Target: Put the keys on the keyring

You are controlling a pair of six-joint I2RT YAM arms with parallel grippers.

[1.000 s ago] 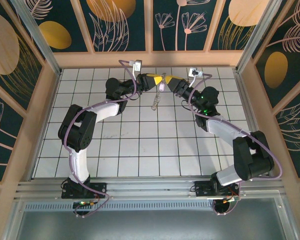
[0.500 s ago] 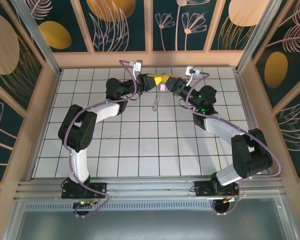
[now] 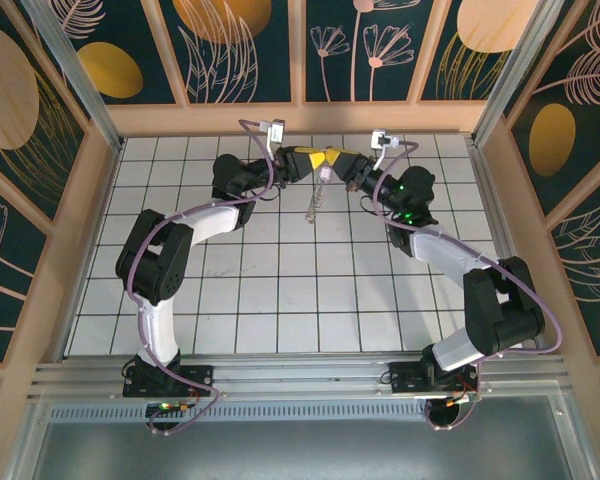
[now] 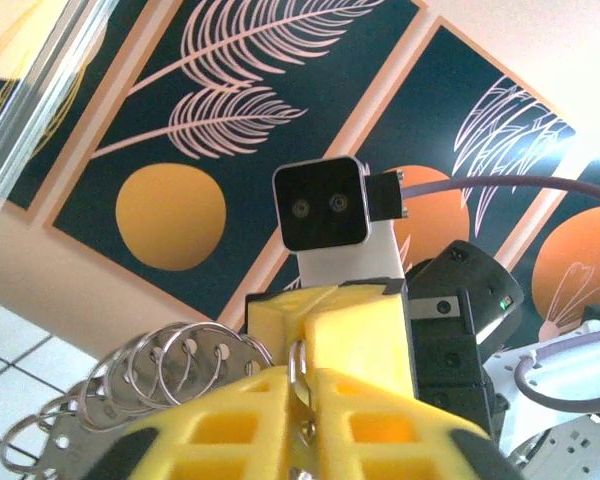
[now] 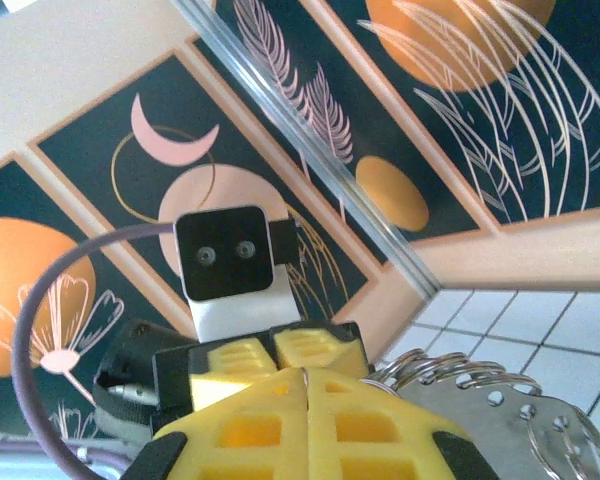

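Observation:
The tips of my two grippers meet on the keyring and crowd it. So my left gripper should open and back away next, while my right gripper stays shut and holds the keyring.
My two grippers meet tip to tip above the far middle of the tiled floor, the left gripper [image 3: 308, 160] facing the right gripper [image 3: 332, 162]. A thin silver keyring [image 4: 298, 358] stands edge-on between the yellow left fingers [image 4: 230, 420], which are starting to open, and it runs into the seam of the right gripper's fingers. The right gripper [image 5: 308, 372] is shut, its pads pressed together on the keyring. A flat silver plate [image 4: 170, 365] with rings through holes along its edge hangs from the jaws. It dangles [image 3: 314, 203] below them and shows as the silver plate with rings [image 5: 480, 410] in the right wrist view.
The white tiled floor [image 3: 280, 290] is boxed in by peach walls with dark floral panels [image 3: 240, 50]. Purple cables [image 3: 255, 140] loop over both wrists near the back wall. Both arms arch from their bases at the near rail [image 3: 300, 375].
The right gripper has moved left to meet the left gripper and has shut on the keyring. The dangling silver plate with rings has swung slightly.

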